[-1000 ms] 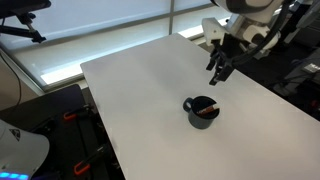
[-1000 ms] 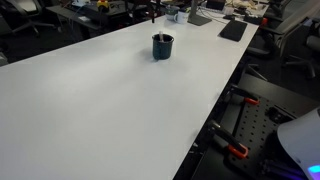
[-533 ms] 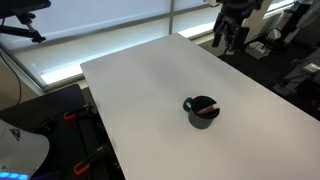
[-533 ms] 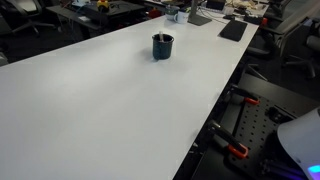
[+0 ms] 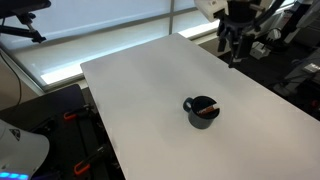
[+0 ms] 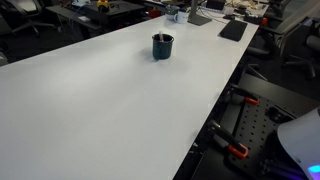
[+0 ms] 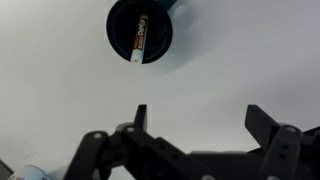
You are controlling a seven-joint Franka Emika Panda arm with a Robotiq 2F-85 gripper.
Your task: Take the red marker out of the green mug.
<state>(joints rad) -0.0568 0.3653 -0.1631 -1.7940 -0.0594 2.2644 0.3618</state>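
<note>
The red marker's raised end (image 5: 214,105) (image 7: 137,56), by the green mug's rim across from the mug's handle, is the next place my gripper needs to go to and close on.
The green mug (image 5: 201,110) stands upright on the white table (image 5: 140,90), its handle to one side. It also shows in an exterior view (image 6: 162,46) and at the top of the wrist view (image 7: 140,28). The red marker (image 7: 140,42) lies slanted inside the mug, and a reddish bit of it shows in an exterior view (image 5: 206,114). My gripper (image 5: 233,50) hangs open and empty in the air over the table's far corner, well away from the mug. In the wrist view the gripper (image 7: 200,118) has its jaws wide apart with nothing between them.
The table's edges are near in both exterior views. Dark equipment and cables stand beyond the far corner (image 5: 285,40). A dark keyboard-like item (image 6: 232,30) lies near the back edge. Orange-handled clamps (image 6: 232,150) sit below the table's side.
My gripper has risen a little from where it already hung in the air, clear of the mug. The mug and marker have not moved.
</note>
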